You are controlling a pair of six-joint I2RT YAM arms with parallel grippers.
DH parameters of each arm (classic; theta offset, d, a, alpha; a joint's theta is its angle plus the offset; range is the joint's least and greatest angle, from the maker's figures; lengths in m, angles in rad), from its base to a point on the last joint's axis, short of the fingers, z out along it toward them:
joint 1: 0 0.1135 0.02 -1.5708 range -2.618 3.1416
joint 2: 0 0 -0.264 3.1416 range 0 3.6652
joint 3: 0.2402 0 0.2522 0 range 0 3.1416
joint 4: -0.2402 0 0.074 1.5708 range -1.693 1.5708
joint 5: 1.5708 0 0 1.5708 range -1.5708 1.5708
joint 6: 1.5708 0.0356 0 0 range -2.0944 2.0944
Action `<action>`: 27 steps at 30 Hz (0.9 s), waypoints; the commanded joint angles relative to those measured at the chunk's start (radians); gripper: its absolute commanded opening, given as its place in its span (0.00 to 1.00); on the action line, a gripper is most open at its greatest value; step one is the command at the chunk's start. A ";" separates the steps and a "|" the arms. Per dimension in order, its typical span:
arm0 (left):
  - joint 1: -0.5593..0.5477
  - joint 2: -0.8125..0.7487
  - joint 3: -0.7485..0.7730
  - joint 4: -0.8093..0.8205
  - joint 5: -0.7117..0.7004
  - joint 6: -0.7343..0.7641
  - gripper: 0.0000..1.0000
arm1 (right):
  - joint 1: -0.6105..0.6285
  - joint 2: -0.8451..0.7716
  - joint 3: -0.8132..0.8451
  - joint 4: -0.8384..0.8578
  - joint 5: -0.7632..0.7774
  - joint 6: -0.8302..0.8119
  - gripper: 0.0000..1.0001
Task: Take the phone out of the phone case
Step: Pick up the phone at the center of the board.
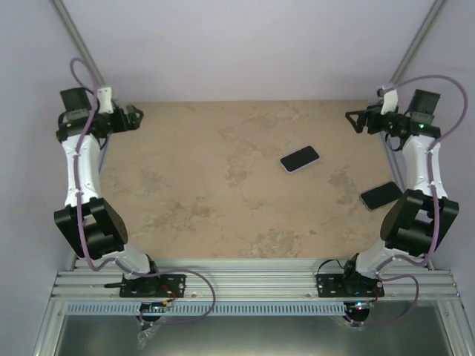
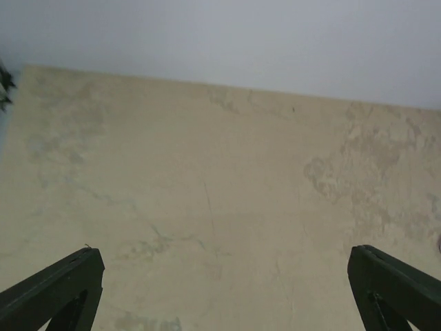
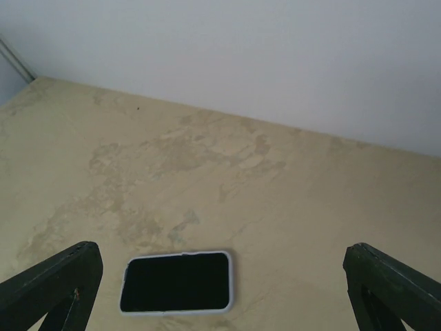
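Observation:
The phone case is the dark slab with the pale lilac rim. My right gripper will close on a long side of it.
A dark slab with a pale lilac rim, the phone case [image 1: 300,158], lies flat on the tan table right of centre; I cannot tell whether a phone is inside it. It also shows in the right wrist view [image 3: 176,281], low between the fingers and far below them. A plain black phone-shaped slab [image 1: 381,195] lies at the right table edge, partly hidden by the right arm. My right gripper [image 1: 356,119] [image 3: 222,255] is open and empty at the far right. My left gripper [image 1: 133,117] [image 2: 224,276] is open and empty at the far left, over bare table.
The tan stone-patterned table [image 1: 223,208] is walled by pale panels at the back and both sides. The arm bases sit on a metal rail [image 1: 252,285] at the near edge.

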 commanded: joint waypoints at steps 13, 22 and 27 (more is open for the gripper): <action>-0.403 0.021 -0.181 0.080 -0.113 0.033 0.99 | 0.116 -0.192 -0.343 0.040 0.101 0.124 0.98; -0.775 0.261 0.019 0.052 -0.172 0.076 0.99 | 0.028 -0.312 -0.482 0.088 0.041 0.221 0.98; -0.941 0.445 0.176 0.033 -0.219 0.095 1.00 | -0.024 -0.353 -0.536 0.115 0.020 0.256 0.98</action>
